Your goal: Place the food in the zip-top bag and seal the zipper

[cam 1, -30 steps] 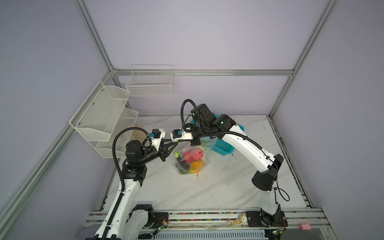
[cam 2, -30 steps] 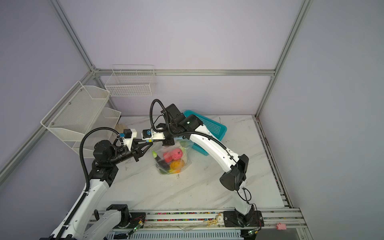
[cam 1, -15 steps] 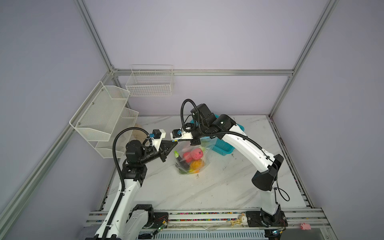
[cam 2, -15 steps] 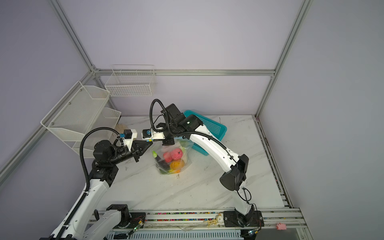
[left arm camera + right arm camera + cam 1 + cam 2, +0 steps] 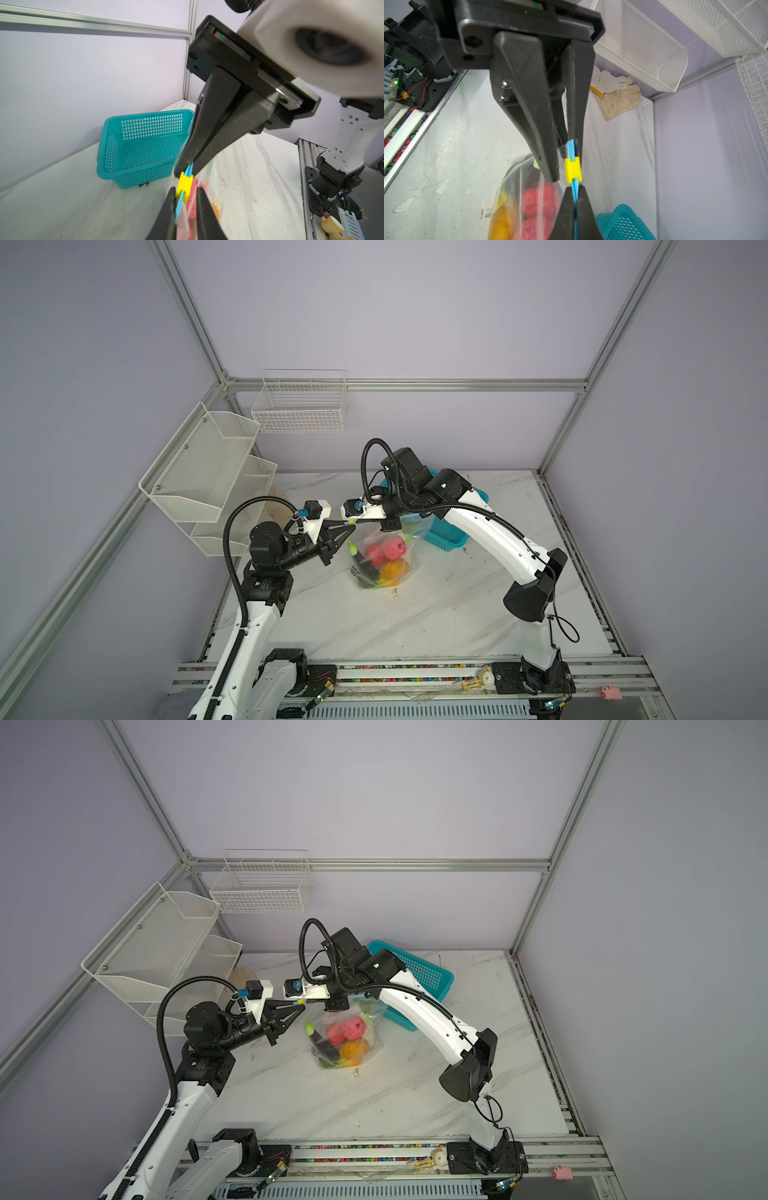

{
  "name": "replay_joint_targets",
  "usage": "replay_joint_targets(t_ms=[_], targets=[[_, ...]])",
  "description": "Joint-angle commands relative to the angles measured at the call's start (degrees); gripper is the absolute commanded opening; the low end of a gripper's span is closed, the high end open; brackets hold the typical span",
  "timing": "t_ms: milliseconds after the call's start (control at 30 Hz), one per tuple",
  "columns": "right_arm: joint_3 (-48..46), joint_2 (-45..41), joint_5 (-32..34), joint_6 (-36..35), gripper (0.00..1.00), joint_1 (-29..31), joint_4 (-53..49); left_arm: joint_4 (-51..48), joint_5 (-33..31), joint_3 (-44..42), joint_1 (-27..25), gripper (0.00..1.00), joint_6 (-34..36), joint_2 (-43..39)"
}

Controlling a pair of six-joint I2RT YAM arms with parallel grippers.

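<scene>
The zipper's end rests on only one finger of my left gripper, so next I open that gripper, center it and pinch beside the yellow slider point(image 5: 180, 199).
The clear zip-top bag point(image 5: 384, 562) stands on the marble table, hung from its top edge. Inside it lies the food: pink-red pieces point(image 5: 390, 549), an orange point(image 5: 353, 1050), a dark eggplant point(image 5: 326, 1048). My right gripper point(image 5: 575, 188) is shut on the light-blue zipper point(image 5: 575, 204) just behind the yellow slider point(image 5: 572, 170). My left gripper point(image 5: 186, 192) faces it, jaws a little apart around the strip's end beside the slider point(image 5: 184, 186). The strip lies against one left finger point(image 5: 169, 207); the other stands clear. In a top view both tips meet at the slider point(image 5: 352, 521).
A teal perforated basket point(image 5: 446, 537) sits behind the bag, to its right. White wire racks point(image 5: 208, 472) hang on the left wall, another point(image 5: 299, 406) on the back wall. Work gloves point(image 5: 614, 91) lie in the far left corner. A pink toy pig point(image 5: 611, 693) rests on the front rail.
</scene>
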Motion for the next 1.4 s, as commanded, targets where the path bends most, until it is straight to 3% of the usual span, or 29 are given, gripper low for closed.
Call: replay_joint_targets(t_ms=[0,100,267,400,667,867,1033,1133,1367], targets=[[0.6,-0.6,0.0,-0.9,0.06,0.3,-0.6,0.4,0.8,2.1,-0.3,0.18,1.8,-1.9],[0.7,-0.6,0.0,-0.7,0.06,0.3,-0.6,-0.1,0.7,1.6,-0.3,0.19,2.2,-2.3],[1.0,-0.5,0.0,-0.7,0.06,0.2,-0.6,-0.8,0.0,0.6,-0.3,0.34,2.7,-3.1],[1.4,-0.3,-0.1,-0.6,0.06,0.3,-0.7,-1.3,-0.7,0.6,-0.3,0.38,3.8,-3.1],[1.5,-0.3,0.3,-0.6,0.06,0.3,-0.7,-3.0,-0.4,1.7,-0.3,0.08,4.6,-1.5],[1.7,0.1,0.2,-0.6,0.06,0.3,-0.7,-4.0,-1.2,1.3,-0.3,0.10,4.9,-2.3],[1.9,0.1,0.3,-0.7,0.06,0.3,-0.7,-4.7,-2.7,0.8,-0.4,0.32,5.6,-3.2],[2.0,0.1,0.3,-0.6,0.06,0.3,-0.7,-6.1,-3.2,1.5,-0.3,0.31,6.3,-3.1],[2.2,0.2,0.0,-0.4,0.06,0.3,-1.0,-5.7,-3.5,3.4,-0.3,0.18,6.1,-1.2]])
